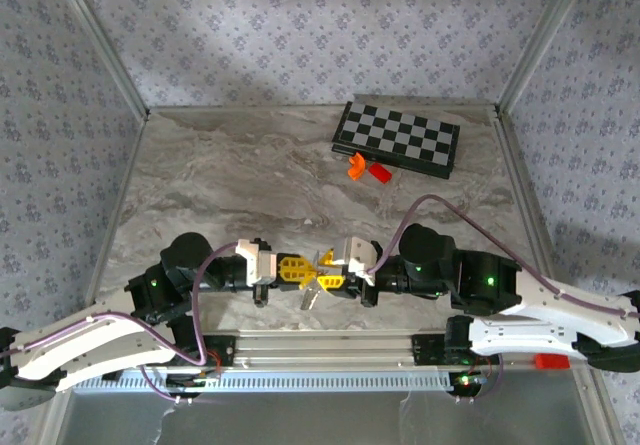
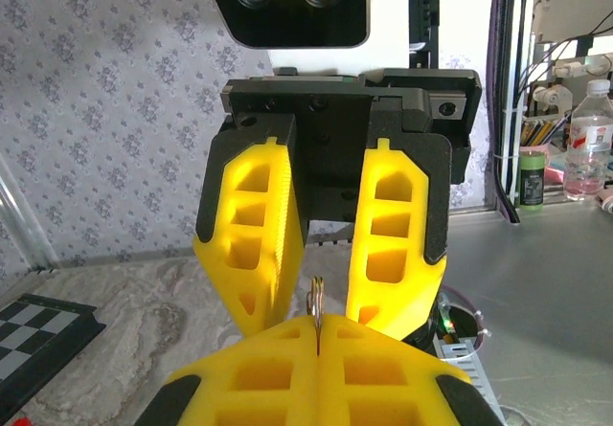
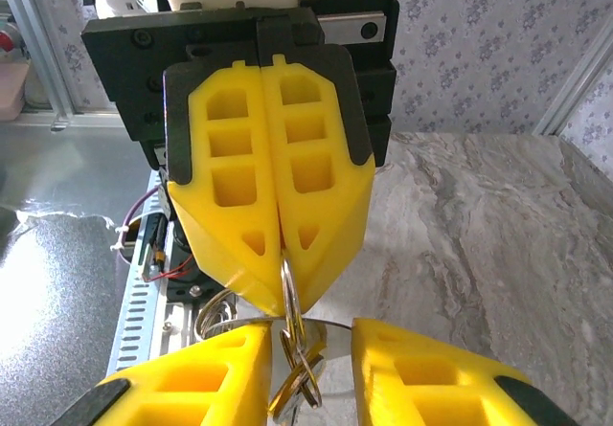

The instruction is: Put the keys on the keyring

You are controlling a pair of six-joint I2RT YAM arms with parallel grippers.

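Note:
My right gripper's open fingers have the smaller rings crossing the keyring between them, so they should pinch the keyring's clear edge [image 3: 290,300] before my left gripper opens.
My left gripper [image 1: 297,270] is shut on the edge of a metal keyring [image 2: 316,297], held upright high above the table near its front edge. Below the ring hangs a bunch of keys and smaller rings [image 3: 305,378]; in the top view the keys [image 1: 310,298] dangle between the two grippers. My right gripper [image 1: 328,265] faces the left one tip to tip and stands open, with one yellow finger [image 2: 254,244] on each side of the ring, not touching it. In the right wrist view the left gripper [image 3: 284,297] pinches the keyring [image 3: 288,287] just above my open right gripper [image 3: 311,328].
A folded chessboard [image 1: 398,137] lies at the back right, with an orange piece [image 1: 355,166] and a red piece [image 1: 379,173] in front of it. The metal mounting rail [image 1: 330,345] runs right below the grippers. Marble tabletop [image 1: 230,185] stretches behind them.

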